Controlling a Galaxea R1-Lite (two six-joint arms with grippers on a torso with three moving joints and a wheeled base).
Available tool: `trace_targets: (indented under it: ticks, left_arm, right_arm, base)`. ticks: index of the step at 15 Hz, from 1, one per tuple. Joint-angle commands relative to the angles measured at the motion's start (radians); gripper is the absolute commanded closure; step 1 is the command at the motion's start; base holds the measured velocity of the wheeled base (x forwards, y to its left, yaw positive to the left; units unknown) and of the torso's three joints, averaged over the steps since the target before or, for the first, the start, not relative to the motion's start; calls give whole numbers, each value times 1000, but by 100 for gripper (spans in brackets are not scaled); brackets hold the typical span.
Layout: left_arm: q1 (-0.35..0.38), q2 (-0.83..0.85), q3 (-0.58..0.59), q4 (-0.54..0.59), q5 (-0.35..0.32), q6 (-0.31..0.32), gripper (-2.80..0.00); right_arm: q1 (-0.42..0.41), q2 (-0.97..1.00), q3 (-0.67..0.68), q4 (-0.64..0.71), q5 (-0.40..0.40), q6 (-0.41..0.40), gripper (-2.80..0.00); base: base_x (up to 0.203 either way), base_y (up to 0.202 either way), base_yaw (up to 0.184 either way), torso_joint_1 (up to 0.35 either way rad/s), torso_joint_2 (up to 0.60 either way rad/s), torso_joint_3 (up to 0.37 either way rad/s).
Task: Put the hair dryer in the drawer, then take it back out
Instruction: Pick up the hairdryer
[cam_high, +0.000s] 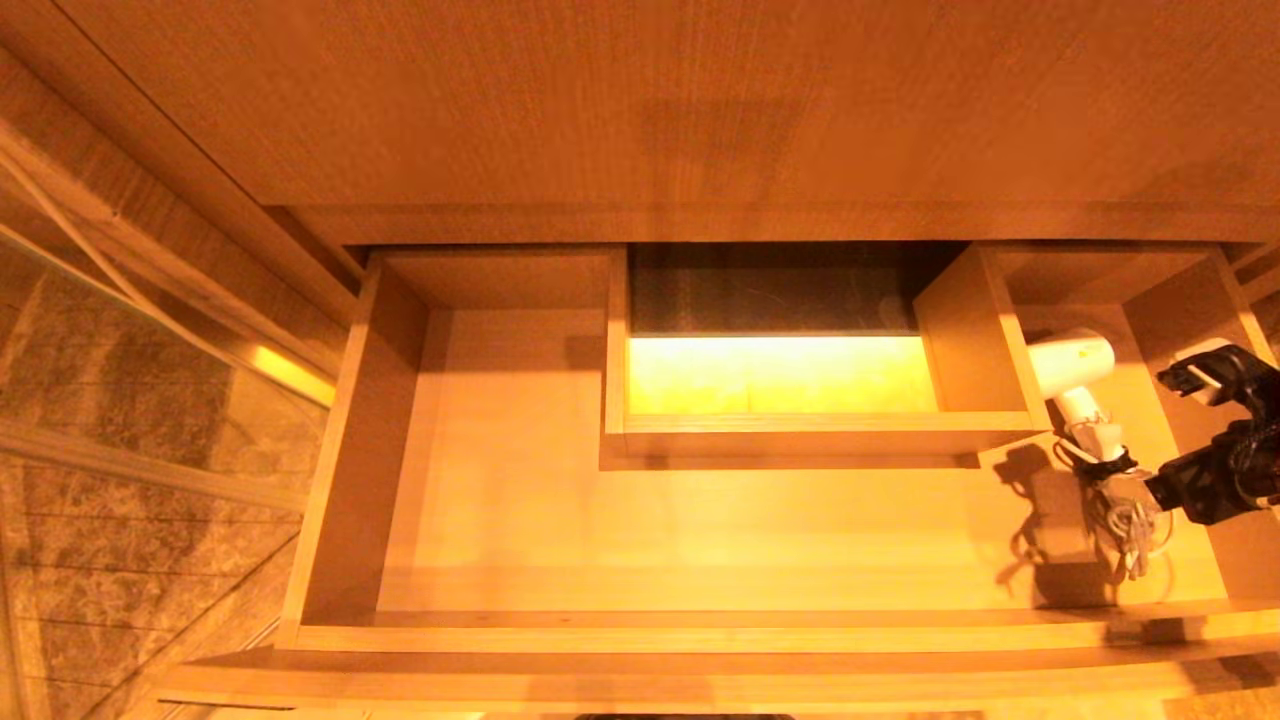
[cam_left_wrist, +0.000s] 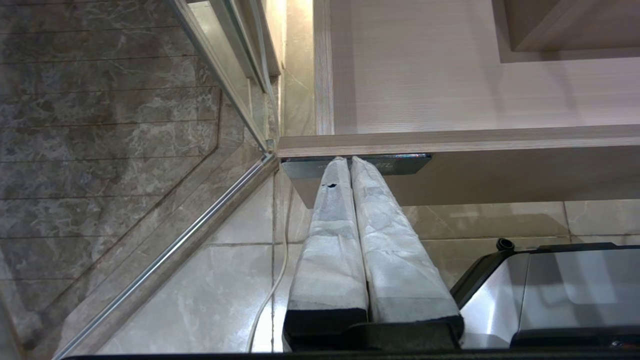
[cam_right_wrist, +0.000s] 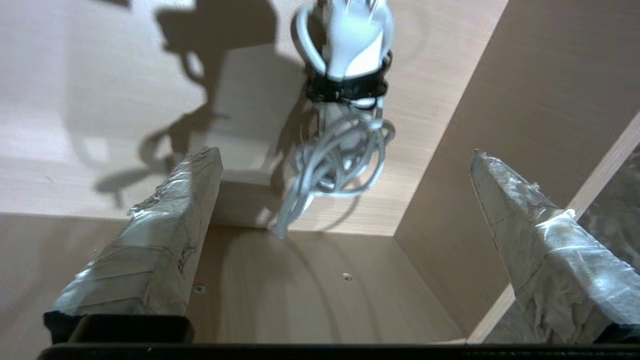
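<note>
Next, my right gripper grips the white hair dryer at its lower handle end (cam_high: 1094, 437) (cam_right_wrist: 355, 33), around the plug that is next to the black strap.
The wide light-wood drawer (cam_high: 520, 520) stands pulled out. Inside its right end lies the white hair dryer (cam_high: 1075, 368), handle toward the front, with its bundled grey cord (cam_high: 1128, 515) tied by a black strap. My right gripper (cam_high: 1175, 435) hangs open just right of the handle, over the drawer's right front corner. In the right wrist view its taped fingers (cam_right_wrist: 165, 235) straddle the cord (cam_right_wrist: 340, 160) without touching it, and the hair dryer's handle (cam_right_wrist: 355, 40) lies beyond. My left gripper (cam_left_wrist: 348, 160) is shut, parked below the drawer's front (cam_left_wrist: 500, 170) by its dark label (cam_left_wrist: 400, 164).
A boxed rectangular cut-out (cam_high: 800, 432) takes up the drawer's back middle, lit yellow below. The counter (cam_high: 640, 100) overhangs the back. A glass panel with a metal frame (cam_high: 150, 300) stands to the left on marble tiles. My base (cam_left_wrist: 565, 290) and a white cable (cam_left_wrist: 277, 270) are below.
</note>
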Motion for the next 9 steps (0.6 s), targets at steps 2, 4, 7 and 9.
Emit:
trace_targets:
  ticks: [2, 4, 7, 9]
  left_arm:
    - [0, 0, 2, 0, 0, 0, 0]
    - [0, 0, 2, 0, 0, 1, 0]
    - [0, 0, 2, 0, 0, 1, 0]
    - [0, 0, 2, 0, 0, 0, 0]
  right_arm:
    - [-2, 15, -3, -1, -14, -14, -280]
    - [-2, 11, -2, 0, -28, -14, -280]
    - [-5, -9, -7, 3, -30, -11, -280]
    - [-10, -34, -2, 3, -31, -3, -280]
  base:
    - [0, 0, 0, 0, 0, 0]
    - [0, 0, 0, 0, 0, 0]
    - [0, 0, 0, 0, 0, 0]
    - [0, 0, 0, 0, 0, 0]
